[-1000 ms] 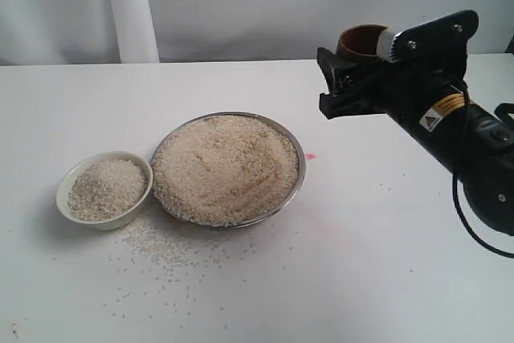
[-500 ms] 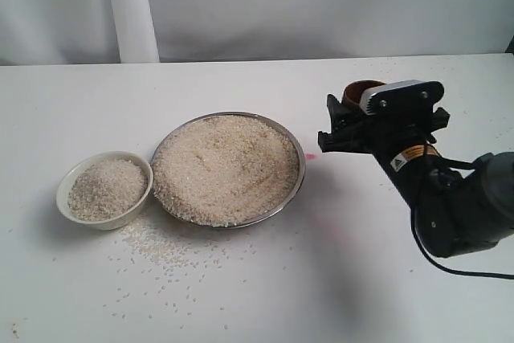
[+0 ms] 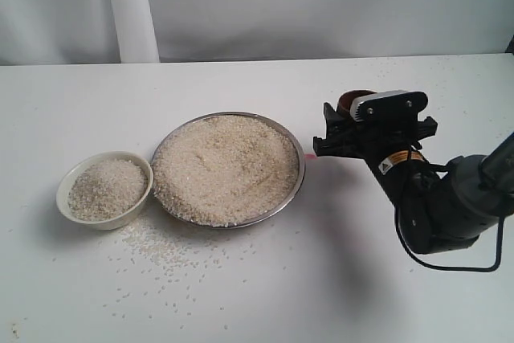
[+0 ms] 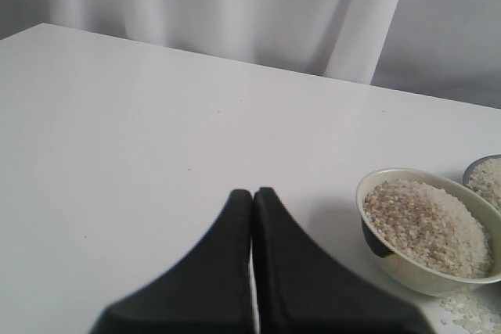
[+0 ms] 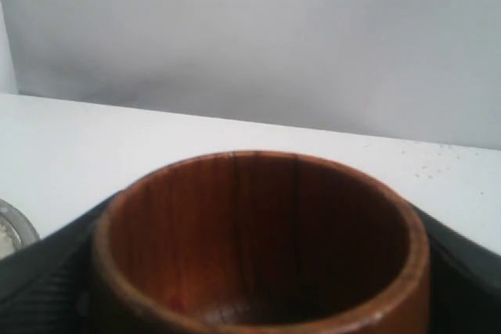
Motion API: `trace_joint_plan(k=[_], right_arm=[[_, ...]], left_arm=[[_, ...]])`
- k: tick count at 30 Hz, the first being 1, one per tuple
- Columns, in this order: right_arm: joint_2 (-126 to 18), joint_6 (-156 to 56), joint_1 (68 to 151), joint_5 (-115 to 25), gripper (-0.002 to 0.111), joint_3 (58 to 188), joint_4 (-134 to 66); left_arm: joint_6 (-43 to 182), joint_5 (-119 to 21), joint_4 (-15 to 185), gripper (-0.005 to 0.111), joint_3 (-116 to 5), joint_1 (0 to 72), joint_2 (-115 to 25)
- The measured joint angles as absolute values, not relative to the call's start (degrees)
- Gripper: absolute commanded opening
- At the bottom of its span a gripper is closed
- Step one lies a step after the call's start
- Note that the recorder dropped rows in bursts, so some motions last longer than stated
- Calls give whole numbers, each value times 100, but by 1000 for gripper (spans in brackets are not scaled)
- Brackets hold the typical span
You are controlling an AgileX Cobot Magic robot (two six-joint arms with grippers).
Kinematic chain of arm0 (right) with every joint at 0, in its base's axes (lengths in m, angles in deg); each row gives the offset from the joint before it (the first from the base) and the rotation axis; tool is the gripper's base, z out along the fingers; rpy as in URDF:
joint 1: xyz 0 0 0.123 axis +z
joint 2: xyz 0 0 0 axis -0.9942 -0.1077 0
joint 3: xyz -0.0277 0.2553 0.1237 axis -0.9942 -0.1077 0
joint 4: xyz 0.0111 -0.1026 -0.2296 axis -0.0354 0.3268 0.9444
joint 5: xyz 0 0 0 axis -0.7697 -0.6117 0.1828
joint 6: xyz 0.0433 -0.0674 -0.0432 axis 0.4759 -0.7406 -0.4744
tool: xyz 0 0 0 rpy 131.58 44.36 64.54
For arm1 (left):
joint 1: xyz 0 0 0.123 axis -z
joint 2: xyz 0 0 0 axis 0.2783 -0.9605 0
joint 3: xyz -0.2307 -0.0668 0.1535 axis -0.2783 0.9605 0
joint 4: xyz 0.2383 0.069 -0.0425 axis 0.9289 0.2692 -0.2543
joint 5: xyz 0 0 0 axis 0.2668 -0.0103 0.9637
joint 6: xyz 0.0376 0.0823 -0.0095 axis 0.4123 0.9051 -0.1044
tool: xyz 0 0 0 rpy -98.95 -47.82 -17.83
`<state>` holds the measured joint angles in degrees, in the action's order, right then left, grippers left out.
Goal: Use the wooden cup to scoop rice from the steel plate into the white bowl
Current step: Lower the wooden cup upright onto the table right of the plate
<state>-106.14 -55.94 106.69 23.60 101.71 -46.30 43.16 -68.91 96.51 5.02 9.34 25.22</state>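
Note:
Next, my right gripper releases the wooden cup on the white table [image 3: 359, 171], by the pink mark that is next to the steel plate. The cup is now low over the table.
The steel plate [image 3: 302, 168] sits mid-table, heaped with rice [image 3: 225, 168]. To its left stands the white bowl [image 3: 103, 220], partly filled with rice [image 3: 106, 189]. My right gripper [image 3: 345, 122] is shut on the wooden cup [image 3: 353, 100], upright and low over the table just right of the plate. In the right wrist view the wooden cup [image 5: 258, 248] looks empty between the black fingers [image 5: 43, 275], beside a sliver of plate rim [image 5: 12, 234]. My left gripper [image 4: 252, 195] is shut on nothing, left of the white bowl [image 4: 407, 267], and is outside the exterior view.
Loose grains [image 3: 161, 251] lie scattered on the white table in front of the bowl and plate. A small pink mark [image 3: 311, 156] sits by the plate's right rim. A white curtain and a post [image 3: 132, 10] stand behind the table.
My right arm has come down and swung in with the wooden cup, from high at the back right to low beside the plate's right rim. Bowl, plate and rice have not moved.

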Motion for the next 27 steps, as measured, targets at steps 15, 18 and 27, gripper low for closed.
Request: trace_joint_plan(k=[15,18,27], right_arm=[[-10848,-5594,10632,2360,0,10171,-4701],[-10848,-5594,10632,2360,0,10171,-4701],[-10848,-5594,10632,2273,0,10171,-4701]], left_arm=[[4316,-6891,9651,0,502,934,2522],[4316,-6891,9651,0,502,934,2522],[4316,-6891,9651,0,502,934,2522]])
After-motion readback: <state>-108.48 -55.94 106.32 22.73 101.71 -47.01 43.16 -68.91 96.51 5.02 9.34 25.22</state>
